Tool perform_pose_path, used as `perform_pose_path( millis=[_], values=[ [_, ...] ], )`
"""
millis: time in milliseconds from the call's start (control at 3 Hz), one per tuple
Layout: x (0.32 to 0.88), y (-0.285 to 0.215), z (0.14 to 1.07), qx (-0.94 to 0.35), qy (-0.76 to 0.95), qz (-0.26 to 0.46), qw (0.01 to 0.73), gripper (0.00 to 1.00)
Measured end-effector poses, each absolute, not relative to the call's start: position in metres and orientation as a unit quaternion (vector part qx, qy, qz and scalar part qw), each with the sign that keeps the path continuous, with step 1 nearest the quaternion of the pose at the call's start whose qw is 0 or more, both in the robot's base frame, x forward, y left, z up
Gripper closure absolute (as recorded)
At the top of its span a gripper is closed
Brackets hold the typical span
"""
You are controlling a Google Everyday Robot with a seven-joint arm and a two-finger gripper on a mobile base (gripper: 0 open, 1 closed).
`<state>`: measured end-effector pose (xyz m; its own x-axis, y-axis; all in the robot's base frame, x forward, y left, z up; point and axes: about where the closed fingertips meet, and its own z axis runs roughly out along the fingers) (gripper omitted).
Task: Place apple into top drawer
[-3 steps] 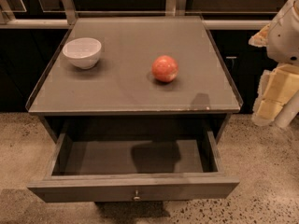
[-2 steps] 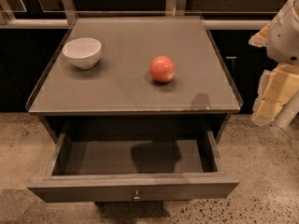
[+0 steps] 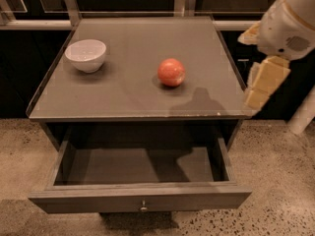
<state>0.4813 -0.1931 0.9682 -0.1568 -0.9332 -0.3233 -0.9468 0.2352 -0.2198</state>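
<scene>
Next, I reach the tabletop apple and grip the apple's side [image 3: 179, 73] facing away from the white bowl.
The apple [image 3: 171, 72], small, round and red-orange, sits on the grey tabletop [image 3: 133, 90], right of centre. The top drawer [image 3: 140, 196] is pulled open below the table's front edge, with a small metal knob on its front panel; its inside looks empty. My gripper [image 3: 259, 93], cream-coloured, hangs at the table's right edge, to the right of the apple and apart from it, above the table's front right corner. It holds nothing that I can see.
A white bowl [image 3: 86, 55] stands on the tabletop at the back left. Dark cabinets with metal posts [image 3: 69, 4] run behind the table. Speckled floor [image 3: 275, 181] surrounds the drawer unit. A pale post [image 3: 304, 113] stands at far right.
My gripper and arm have moved left, from beside the table to over its right edge, closer to the apple. The apple, bowl and drawer stay put.
</scene>
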Motion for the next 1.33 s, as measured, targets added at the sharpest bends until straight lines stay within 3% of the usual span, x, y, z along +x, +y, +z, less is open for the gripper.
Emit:
perform_pose_path(
  millis=[333,1000,1333],
  values=[
    [0.531,-0.149,0.947,-0.632,0.735,0.089,0.228,0.0],
    [0.536,-0.148,0.94,-0.621,0.741,0.095,0.238,0.0],
    [0.559,-0.15,0.936,-0.606,0.742,0.086,0.275,0.0]
  ],
)
